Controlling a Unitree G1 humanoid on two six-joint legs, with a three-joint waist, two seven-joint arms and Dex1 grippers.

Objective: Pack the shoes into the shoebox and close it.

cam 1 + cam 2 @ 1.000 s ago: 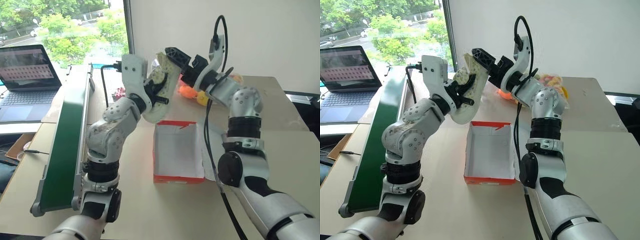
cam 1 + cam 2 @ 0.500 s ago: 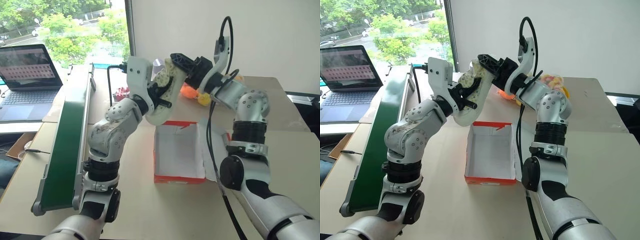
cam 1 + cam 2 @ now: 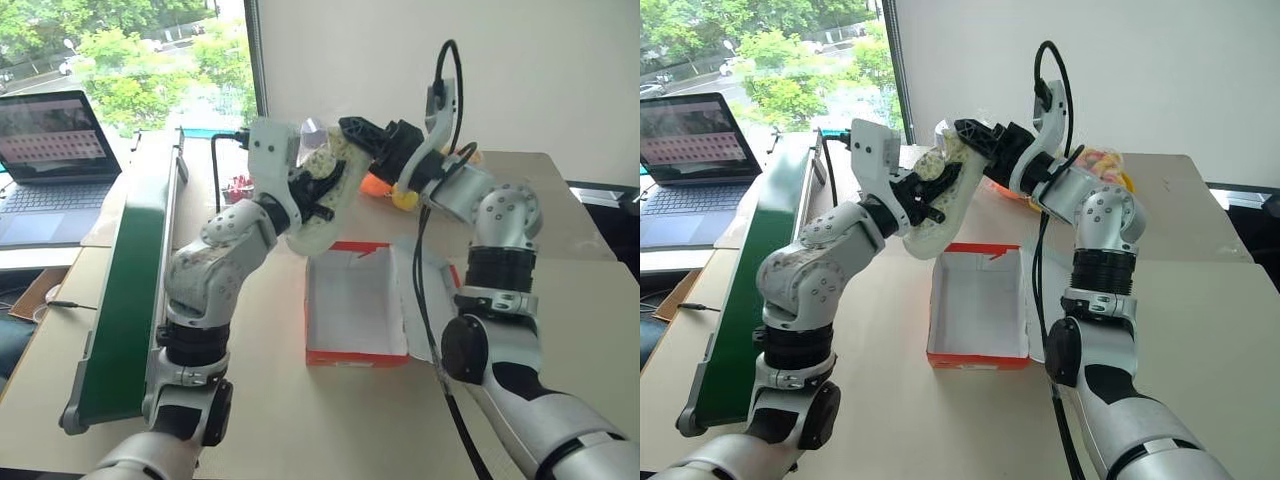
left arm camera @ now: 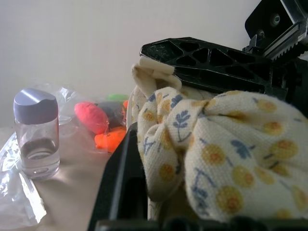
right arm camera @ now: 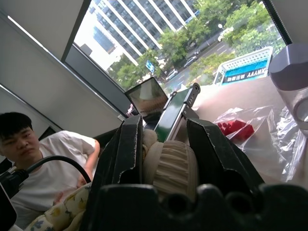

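The cream-white shoe will go down on the shoebox's white bottom, close to the open lid (image 3: 372, 303), and I should set it there with my right gripper.
One cream-white shoe (image 3: 322, 222) hangs tilted in the air above the far end of the open shoebox (image 3: 355, 300), its floral upper toward me. My right gripper (image 3: 352, 130) reaches in from the right and is shut on the shoe's upper end; in the right wrist view its fingers (image 5: 132, 144) clamp the ribbed cream edge (image 5: 173, 166). My left gripper (image 3: 320, 190) sits against the shoe's middle from the left. Floral cloth (image 4: 216, 144) inside the shoe presses up to the left wrist camera. The box is red-orange outside and white inside, with its lid (image 3: 432, 290) lying open to the right.
A green conveyor (image 3: 130, 290) runs along the table's left side, with a laptop (image 3: 55, 150) beyond it. Bags of colourful toys (image 3: 385, 185) and a small clear bottle (image 4: 36, 132) lie at the far end. A person (image 5: 33, 154) sits behind.
My right gripper, open beside the shoe's top end a second ago, has closed on it. The shoe has stayed above the box between both hands.
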